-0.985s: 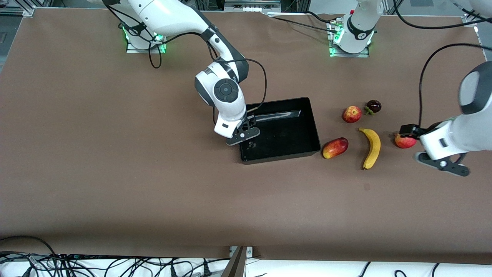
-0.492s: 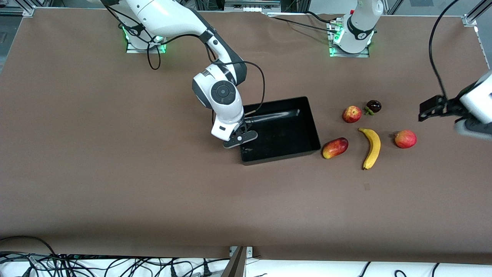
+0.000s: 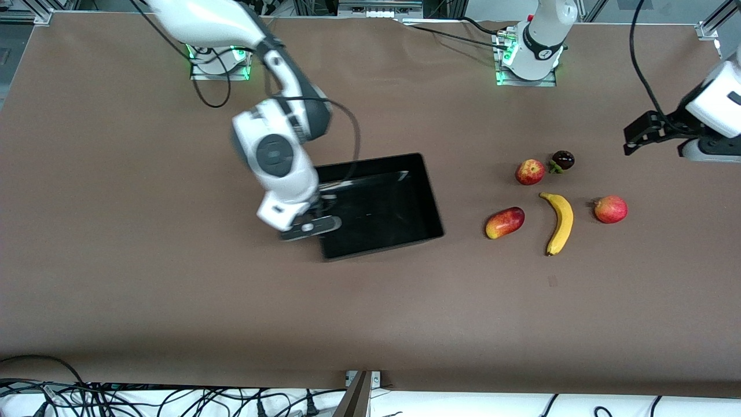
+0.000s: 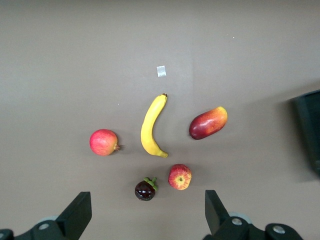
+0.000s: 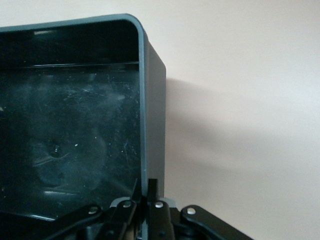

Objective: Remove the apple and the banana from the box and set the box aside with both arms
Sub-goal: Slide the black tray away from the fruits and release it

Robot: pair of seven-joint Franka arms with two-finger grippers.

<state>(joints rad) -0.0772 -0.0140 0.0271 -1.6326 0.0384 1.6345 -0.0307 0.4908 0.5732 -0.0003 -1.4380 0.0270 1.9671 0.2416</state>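
My right gripper needs to let go of the black box on the bare table straight out from its arm's base (image 3: 226, 202). The black box is still held above the table, so it's too early to let go.
The black box (image 3: 431, 197) is held above the table, its wall pinched by my right gripper (image 3: 312, 223), which is shut on the end wall toward the right arm's end of the table. The right wrist view shows the fingers (image 5: 152, 187) clamped on the rim (image 5: 142, 100). The yellow banana (image 3: 560, 222) and the red apple with yellow patches (image 3: 529, 172) lie on the table toward the left arm's end. My left gripper (image 3: 642, 134) is open and empty, high over that end. Its view shows the banana (image 4: 151, 127), the apple (image 4: 180, 176) and the box edge (image 4: 310, 130).
A red-yellow mango (image 3: 505, 222) lies between the box and the banana. A round red fruit (image 3: 611, 209) lies beside the banana toward the left arm's end. A dark mangosteen (image 3: 562, 160) sits beside the apple. A small paper scrap (image 4: 161, 71) lies near the banana's tip.
My right gripper has carried the box toward the right arm's end of the table. My left gripper has risen away from the round red fruit, which stays on the table.
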